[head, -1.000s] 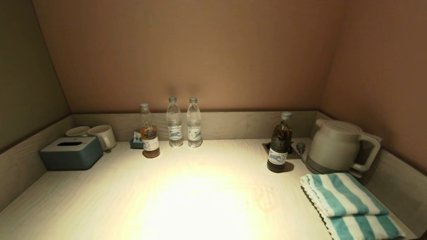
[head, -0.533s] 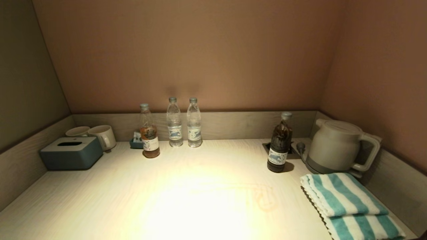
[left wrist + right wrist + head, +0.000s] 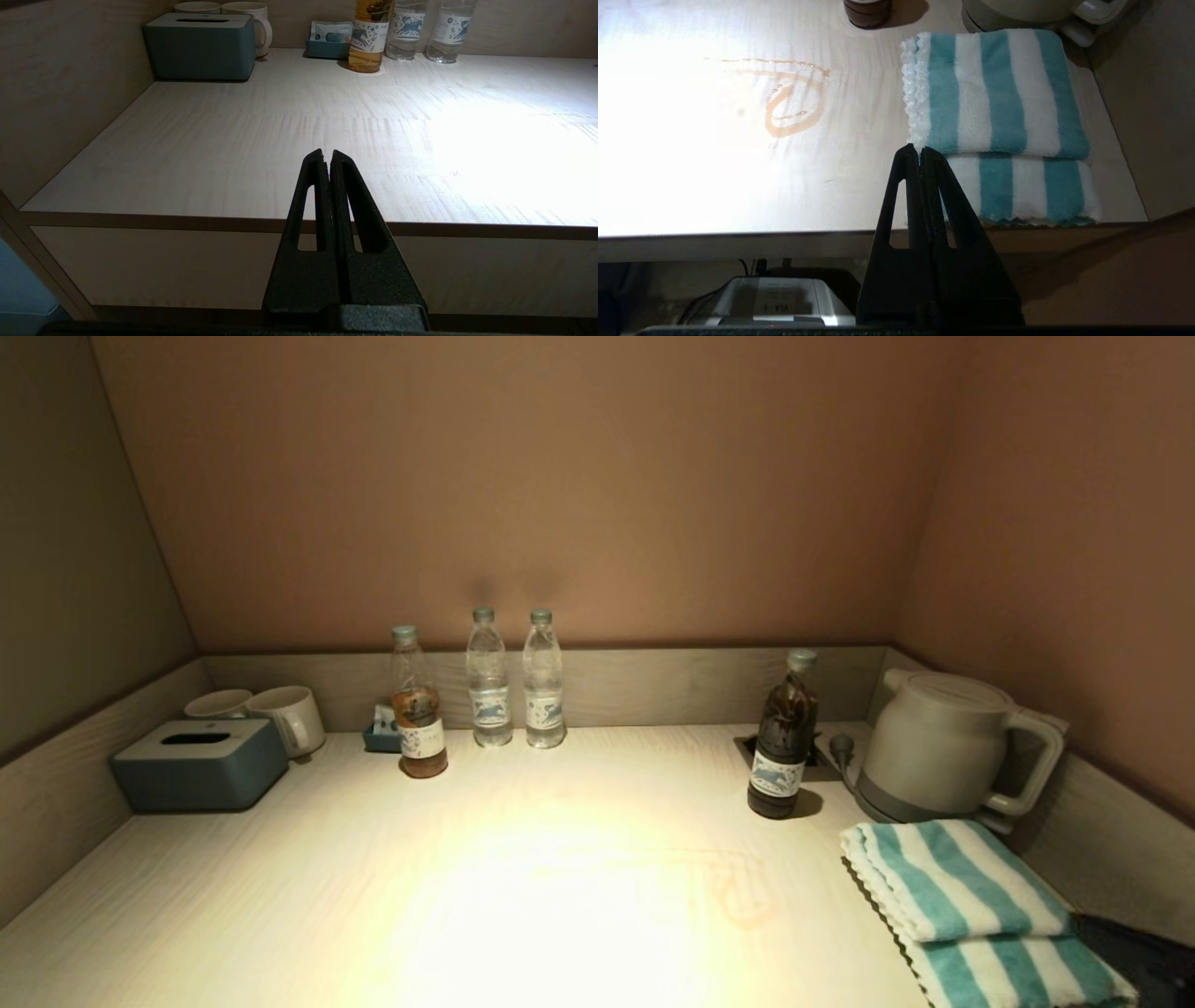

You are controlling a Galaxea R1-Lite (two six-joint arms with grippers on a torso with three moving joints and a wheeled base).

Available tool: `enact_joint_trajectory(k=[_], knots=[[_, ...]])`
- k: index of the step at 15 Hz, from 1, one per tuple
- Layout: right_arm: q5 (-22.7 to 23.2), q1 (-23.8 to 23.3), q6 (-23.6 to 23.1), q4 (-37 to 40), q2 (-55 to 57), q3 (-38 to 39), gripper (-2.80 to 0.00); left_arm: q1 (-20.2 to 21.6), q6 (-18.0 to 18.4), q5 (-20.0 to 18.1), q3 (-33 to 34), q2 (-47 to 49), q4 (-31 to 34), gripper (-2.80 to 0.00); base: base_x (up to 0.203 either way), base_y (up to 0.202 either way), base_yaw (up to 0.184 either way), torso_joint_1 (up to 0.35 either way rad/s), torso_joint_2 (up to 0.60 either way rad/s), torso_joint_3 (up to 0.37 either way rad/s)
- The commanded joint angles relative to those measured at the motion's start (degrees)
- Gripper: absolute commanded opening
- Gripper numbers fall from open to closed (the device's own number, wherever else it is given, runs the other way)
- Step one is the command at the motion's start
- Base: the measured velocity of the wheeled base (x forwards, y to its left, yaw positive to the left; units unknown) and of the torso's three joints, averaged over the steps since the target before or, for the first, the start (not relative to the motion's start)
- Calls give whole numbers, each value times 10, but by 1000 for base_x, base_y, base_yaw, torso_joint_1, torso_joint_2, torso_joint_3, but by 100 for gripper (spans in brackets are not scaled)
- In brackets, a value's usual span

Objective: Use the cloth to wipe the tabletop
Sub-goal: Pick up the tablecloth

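My right gripper moves to the cloth next and closes on the middle of its upper layer's front edge point(image 3: 1012, 934) point(image 3: 1020, 152), above the lower layer.
The teal and white striped cloth point(image 3: 962, 896) lies folded on the tabletop point(image 3: 467, 859) at the front right, just before the kettle. It also shows in the right wrist view point(image 3: 994, 93). A brownish ring-shaped stain point(image 3: 738, 896) marks the tabletop left of the cloth, and shows in the right wrist view point(image 3: 789, 102). My right gripper point(image 3: 920, 150) is shut and empty, hovering at the table's front edge near the cloth's front left corner. Its arm point(image 3: 1144, 952) shows dark at the far right. My left gripper point(image 3: 325, 154) is shut and empty before the table's front edge, on the left.
A grey kettle point(image 3: 943, 747) and a dark bottle point(image 3: 782, 747) stand at the back right. An amber bottle point(image 3: 417, 705) and two clear bottles point(image 3: 488, 681) stand at the back. A tissue box point(image 3: 201, 765) and mugs point(image 3: 289, 719) sit back left. A low rim point(image 3: 653, 686) bounds three sides.
My right arm has come into the head view at the bottom right corner, beside the cloth. Nothing on the table has moved.
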Motion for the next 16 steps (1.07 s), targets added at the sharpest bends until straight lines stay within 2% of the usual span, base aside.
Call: enact_joint_trajectory(k=[1,4,7,11,14,15,16], knots=[[-23,-2,0,-45,245,-65,-280,0,0,0,0,1,0,-280,0,0,0,0,0,0],[-62,-4,3,-59,404,-142,-280,0,0,0,0,1,0,-280,0,0,0,0,0,0],[-83,-28,11,-65,496,-188,-280,0,-1,0,0,1,0,-280,0,0,0,0,0,0],[-87,-54,8,-64,491,-197,-280,0,-1,0,0,1,0,-280,0,0,0,0,0,0],[-87,-58,7,-27,431,-192,-280,0,0,0,0,1,0,-280,0,0,0,0,0,0],[-86,-59,7,-22,423,-189,0,0,0,0,0,1,0,-280,0,0,0,0,0,0],[-86,-60,8,-21,419,-184,0,0,0,0,0,1,0,-280,0,0,0,0,0,0]])
